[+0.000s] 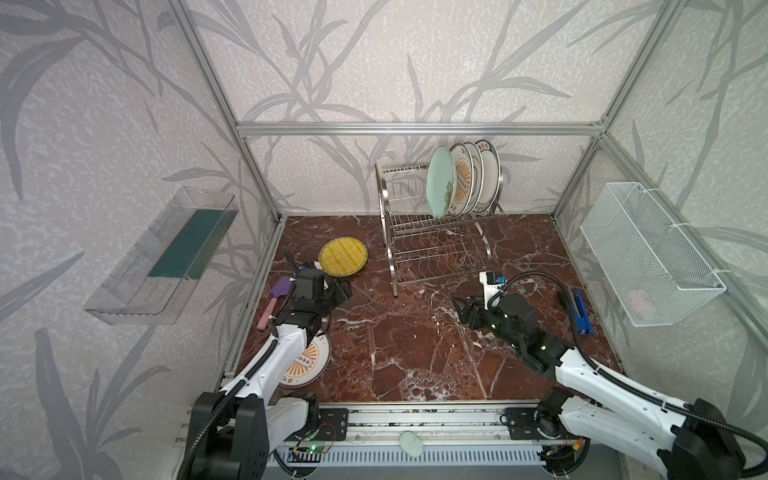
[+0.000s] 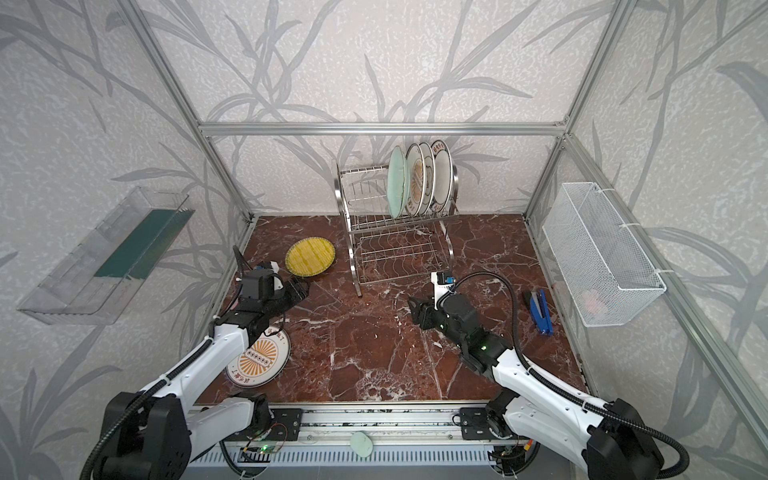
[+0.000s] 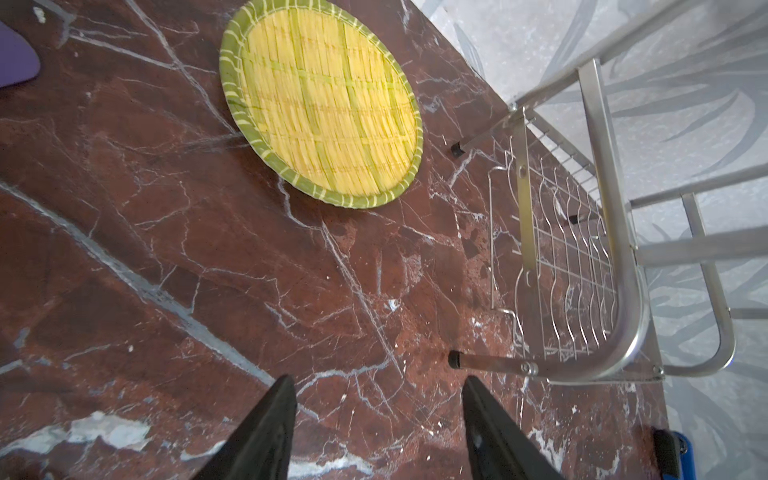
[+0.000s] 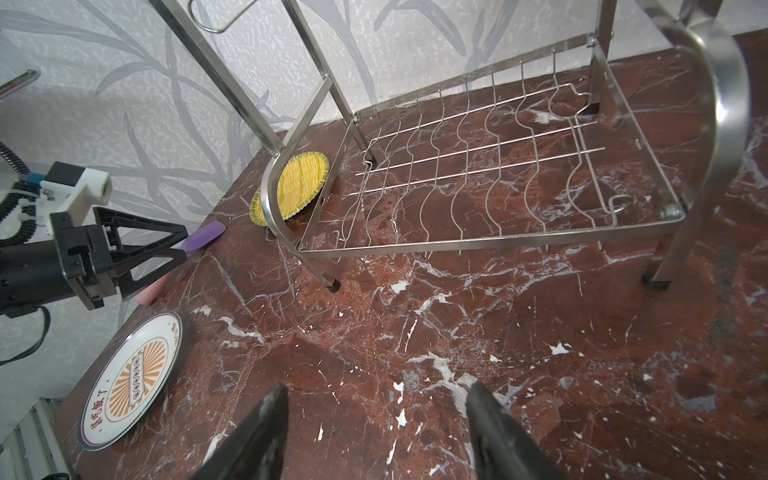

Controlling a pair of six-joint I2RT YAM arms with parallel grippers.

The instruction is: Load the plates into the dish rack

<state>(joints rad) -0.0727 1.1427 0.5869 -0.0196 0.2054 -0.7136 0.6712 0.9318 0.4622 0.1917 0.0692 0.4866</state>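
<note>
Next, my left gripper needs to go to the yellow plate's near rim (image 1: 327, 270) (image 3: 251, 137), on the side of the plate toward the purple spatula, and close there.
The dish rack (image 1: 432, 251) (image 2: 395, 249) stands at the back of the marble table. Several plates stand upright in its upper shelf, the pale teal one (image 1: 439, 183) at the left end. A yellow ribbed plate (image 1: 343, 256) (image 3: 320, 104) lies flat to the left of the rack. A white plate with orange sunburst (image 1: 305, 363) (image 4: 133, 378) lies near the front left, partly under my left arm. My left gripper (image 1: 347, 291) (image 3: 376, 380) hovers open and empty just in front of the yellow plate. My right gripper (image 1: 459, 305) (image 4: 376, 388) is open and empty over bare marble in front of the rack.
A purple spatula with a pink handle (image 1: 276, 299) lies by the left wall. A blue tool (image 1: 579, 309) lies at the right. A white mesh basket (image 1: 648, 253) hangs on the right wall and a clear plastic tray (image 1: 166, 253) on the left wall.
</note>
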